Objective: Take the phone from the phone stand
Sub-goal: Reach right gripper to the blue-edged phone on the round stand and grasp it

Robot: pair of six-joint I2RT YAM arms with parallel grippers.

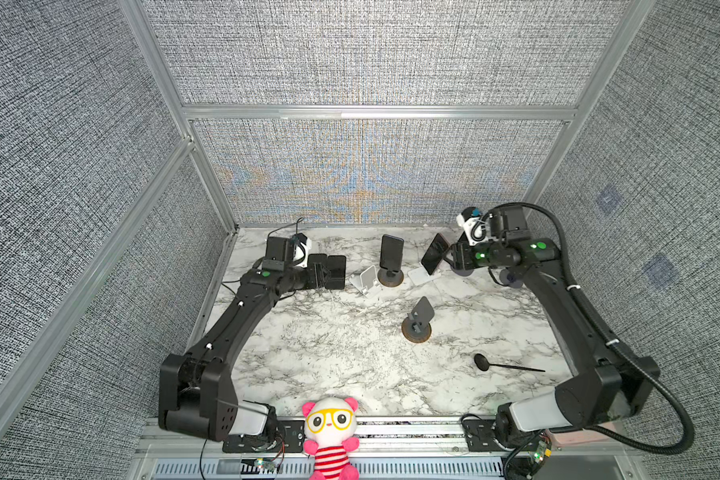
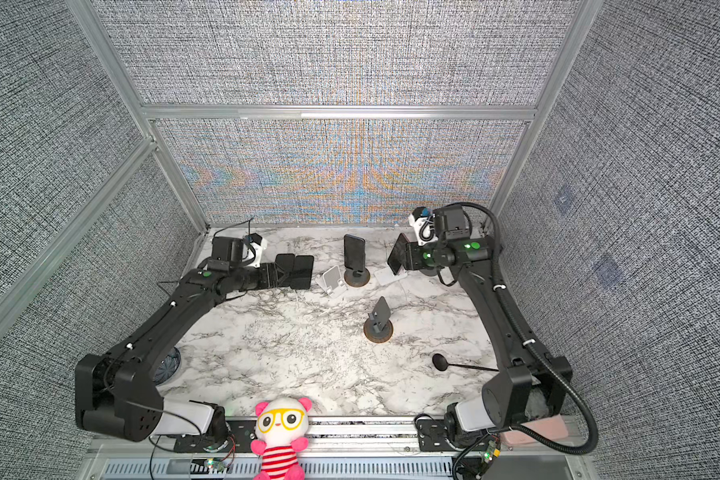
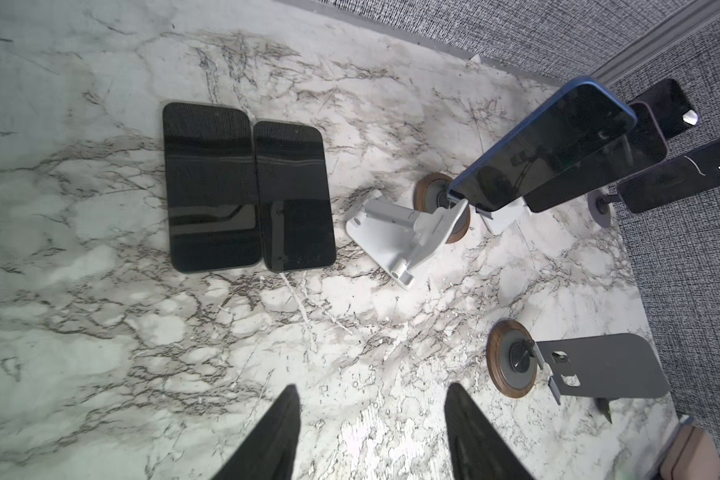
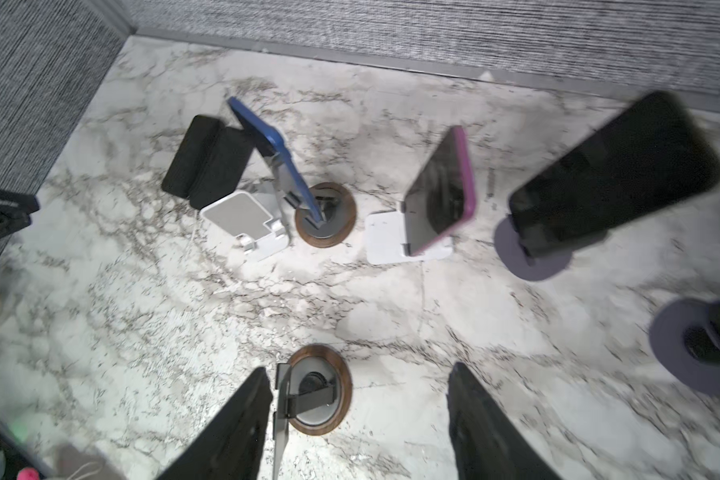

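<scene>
The robot's right gripper should next move to the blue phone's upper side edge (image 1: 402,244) (image 4: 257,126), on the side toward the pink phone, and close there.
A blue phone (image 1: 391,249) leans upright on a stand with a round wooden base (image 1: 391,278) at the back middle. Right of it, a pink phone (image 1: 434,253) rests on a white stand (image 1: 418,275). A dark phone (image 4: 612,178) sits on a purple-based stand (image 4: 533,257). My right gripper (image 1: 452,254) hovers just right of the pink phone, open and empty (image 4: 359,368). My left gripper (image 1: 327,276) is at the back left, open with only bare table between its fingers (image 3: 373,386). Two dark phones (image 3: 246,191) lie flat side by side just ahead of it.
An empty white folding stand (image 1: 366,281) sits left of the blue phone. An empty grey stand on a wooden base (image 1: 417,322) stands mid-table. A black spoon-like tool (image 1: 483,362) lies at the front right. A second purple base (image 1: 512,279) sits under the right arm.
</scene>
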